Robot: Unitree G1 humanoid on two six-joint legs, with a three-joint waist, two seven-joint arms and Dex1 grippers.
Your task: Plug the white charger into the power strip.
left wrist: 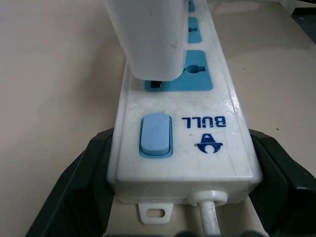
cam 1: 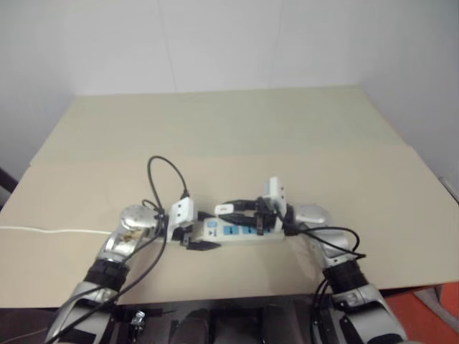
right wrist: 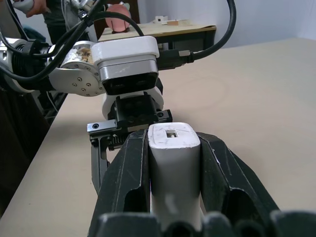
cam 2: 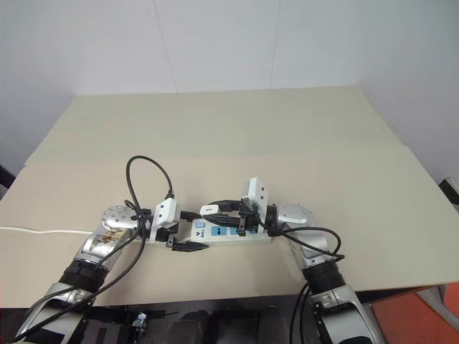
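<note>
I will release the white charger standing on the blue socket panel [cam 1: 230, 225] nearest the switch with my right gripper.
The power strip [cam 1: 237, 231] lies on the table near its front edge, blue socket panels facing up. My left gripper [cam 1: 199, 231] is shut on its switch end, one black finger [left wrist: 84, 173] against each long side. The blue switch [left wrist: 155, 134] and the cord's exit show close up. My right gripper [right wrist: 174, 136] is shut on the white charger [right wrist: 174, 163], its fingers pressing both flanks. The charger [left wrist: 148, 39] is held upright just above the socket panel nearest the switch, its base not yet down on the blue face. Its prongs are hidden.
A thin white cord [cam 1: 50, 231] runs from the strip off the tan table's [cam 1: 229, 143] left edge. Black cables loop over both wrists. An orange patch [cam 1: 439, 308] lies beyond the front right corner. A second table [right wrist: 163, 29] stands farther off.
</note>
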